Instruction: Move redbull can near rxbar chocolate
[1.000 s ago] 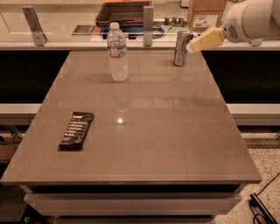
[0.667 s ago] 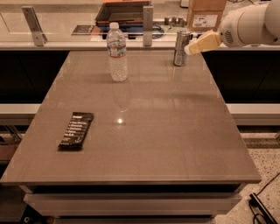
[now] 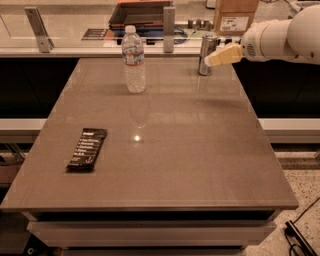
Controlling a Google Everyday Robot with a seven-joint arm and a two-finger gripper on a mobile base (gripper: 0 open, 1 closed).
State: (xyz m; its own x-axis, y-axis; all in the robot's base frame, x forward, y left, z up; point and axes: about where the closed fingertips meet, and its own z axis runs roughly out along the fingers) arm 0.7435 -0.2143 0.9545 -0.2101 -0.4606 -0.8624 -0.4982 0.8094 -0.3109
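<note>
My gripper should next close around the upper half of the redbull can (image 3: 207, 48), leaving the lower part of the can clear below the fingers.
The redbull can (image 3: 205, 50), slim and silver, stands upright near the far right edge of the brown table (image 3: 200, 150). My gripper (image 3: 216, 56), cream-coloured, reaches in from the right on a white arm (image 3: 280, 35), and its tip overlaps the can's right side at mid height. Whether it touches the can I cannot tell. The rxbar chocolate (image 3: 87, 148), a flat black bar with white text, lies near the table's front left, far from the can.
A clear plastic water bottle (image 3: 134, 60) stands upright at the far middle of the table, left of the can. Behind the table runs a counter with metal posts (image 3: 169, 29), a dark tray (image 3: 142, 12) and a cardboard box (image 3: 235, 15).
The gripper has shifted slightly left and down, closer in on the can's right side. The can, bottle and bar have not moved.
</note>
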